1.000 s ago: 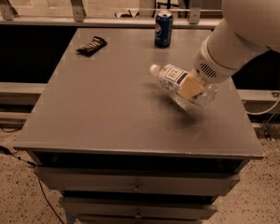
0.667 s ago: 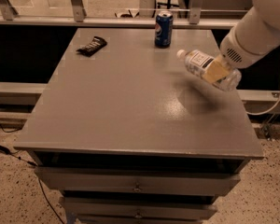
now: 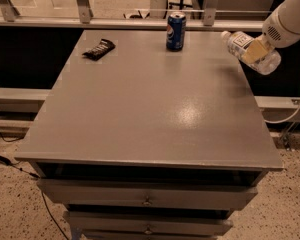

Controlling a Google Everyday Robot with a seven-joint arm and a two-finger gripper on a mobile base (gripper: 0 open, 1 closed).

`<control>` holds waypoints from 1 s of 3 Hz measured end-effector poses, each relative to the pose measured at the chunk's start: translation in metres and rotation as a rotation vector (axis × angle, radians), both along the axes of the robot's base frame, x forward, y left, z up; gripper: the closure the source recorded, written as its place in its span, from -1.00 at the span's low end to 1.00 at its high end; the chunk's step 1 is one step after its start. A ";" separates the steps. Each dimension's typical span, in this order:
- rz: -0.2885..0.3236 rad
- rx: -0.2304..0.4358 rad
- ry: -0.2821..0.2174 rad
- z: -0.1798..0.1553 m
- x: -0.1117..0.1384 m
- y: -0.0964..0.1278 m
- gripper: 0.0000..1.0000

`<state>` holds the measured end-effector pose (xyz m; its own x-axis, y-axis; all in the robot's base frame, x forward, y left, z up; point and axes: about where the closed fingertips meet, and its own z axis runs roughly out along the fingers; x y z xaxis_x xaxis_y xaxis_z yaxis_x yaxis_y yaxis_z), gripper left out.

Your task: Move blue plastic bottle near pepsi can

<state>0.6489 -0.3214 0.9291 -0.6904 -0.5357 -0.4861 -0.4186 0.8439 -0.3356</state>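
The robot's gripper will release the plastic bottle next to the pepsi can (image 3: 204, 42), on the side of the can away from the black snack wrapper.
The plastic bottle (image 3: 248, 50), clear with a white cap and a white label, is held tilted in the air over the table's far right edge, cap toward the left. My gripper (image 3: 257, 49) is shut on the bottle around its middle, reaching in from the upper right. The pepsi can (image 3: 175, 31), dark blue with the round logo, stands upright at the table's far edge, left of the bottle and apart from it.
A flat black snack wrapper (image 3: 99, 49) lies at the far left of the grey table (image 3: 155, 109). A railing runs behind the table. Drawers sit below the front edge, and a cable hangs at the right.
My gripper has carried the bottle up and to the right, from over the table's middle right to its far right edge. The can and wrapper have not moved.
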 end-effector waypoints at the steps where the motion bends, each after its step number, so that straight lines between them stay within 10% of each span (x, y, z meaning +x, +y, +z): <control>1: -0.065 0.074 -0.036 -0.001 0.057 -0.016 1.00; 3: -0.042 0.218 -0.060 -0.012 0.116 0.021 1.00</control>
<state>0.7649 -0.3001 0.9173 -0.6760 -0.3853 -0.6282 -0.3667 0.9153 -0.1669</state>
